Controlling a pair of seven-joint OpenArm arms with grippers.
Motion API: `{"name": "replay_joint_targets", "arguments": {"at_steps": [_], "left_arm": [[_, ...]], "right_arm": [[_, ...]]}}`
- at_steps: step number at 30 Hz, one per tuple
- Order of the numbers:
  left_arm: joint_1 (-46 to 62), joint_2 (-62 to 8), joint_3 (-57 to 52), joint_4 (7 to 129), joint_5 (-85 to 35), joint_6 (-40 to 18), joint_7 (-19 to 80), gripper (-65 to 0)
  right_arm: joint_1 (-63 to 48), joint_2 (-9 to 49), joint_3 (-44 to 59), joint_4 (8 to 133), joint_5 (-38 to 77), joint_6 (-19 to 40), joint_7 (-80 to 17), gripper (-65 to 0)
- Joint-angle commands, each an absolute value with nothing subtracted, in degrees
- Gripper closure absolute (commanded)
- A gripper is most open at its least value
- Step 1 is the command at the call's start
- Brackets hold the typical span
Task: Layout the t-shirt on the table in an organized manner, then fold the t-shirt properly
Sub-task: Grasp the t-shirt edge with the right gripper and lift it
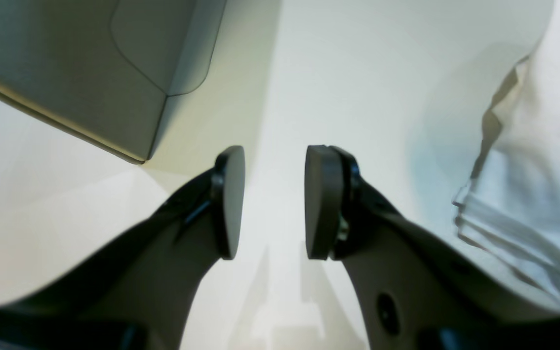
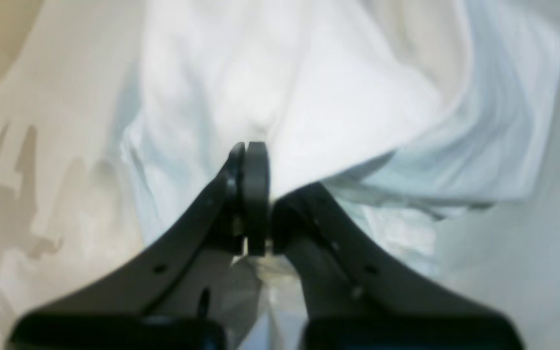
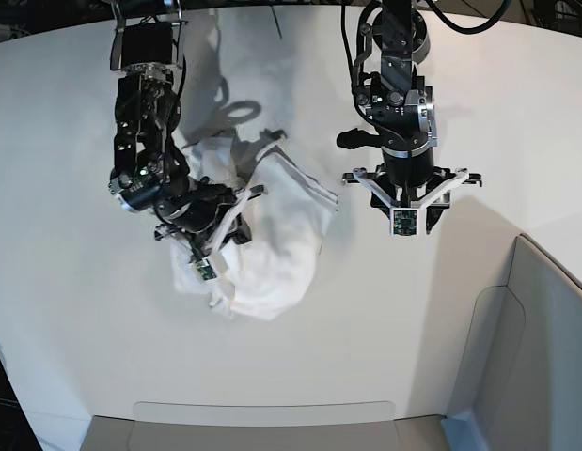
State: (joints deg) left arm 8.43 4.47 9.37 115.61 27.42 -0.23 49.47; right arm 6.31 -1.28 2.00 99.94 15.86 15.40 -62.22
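Note:
The robot's right gripper will release the t-shirt's fold, now pinched at its tips over the heap, on the bare table [image 3: 91, 258] next to the heap, away from the left gripper.
The white t-shirt [image 3: 276, 235] lies bunched in a crumpled heap on the white table [image 3: 460, 85], left of centre; no print shows. My right gripper [image 3: 236, 209] is over the heap's left part. In the right wrist view it [image 2: 250, 155] is shut, with a fold of the t-shirt [image 2: 309, 87] pinched at its tips. My left gripper [image 3: 408, 188] hangs over bare table to the right of the shirt, apart from it. In the left wrist view it [image 1: 274, 194] is open and empty, with the shirt's edge [image 1: 542, 146] at the far right.
Grey bin-like panels stand at the table's near right corner [image 3: 535, 348] and along the near edge [image 3: 262, 427]. One panel shows in the left wrist view [image 1: 90, 73], beyond the left gripper. Bare tabletop [image 1: 358, 73] lies under the left gripper.

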Motion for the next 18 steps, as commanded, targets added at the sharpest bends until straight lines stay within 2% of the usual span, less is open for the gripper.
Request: {"name": "replay_joint_targets", "arguments": {"at_steps": [1,8,18], "left_arm": [[7.8,4.7,9.4,116.5,28.0,0.0,48.1,-21.9],[7.8,4.7,9.6,115.7,28.0,0.0,48.1,-21.9],[7.8,4.7,9.4,115.7,28.0,0.0,48.1,-21.9]], "right_arm": [[7.1,-1.9,-1.0,103.4,16.5,16.4,-61.7,0.0],[4.0,-2.0,-18.2,111.0,8.3,16.2,-61.8,0.0],[3.6,-2.9,-24.4,118.2,-4.4,16.2,-61.7,0.0]]}}
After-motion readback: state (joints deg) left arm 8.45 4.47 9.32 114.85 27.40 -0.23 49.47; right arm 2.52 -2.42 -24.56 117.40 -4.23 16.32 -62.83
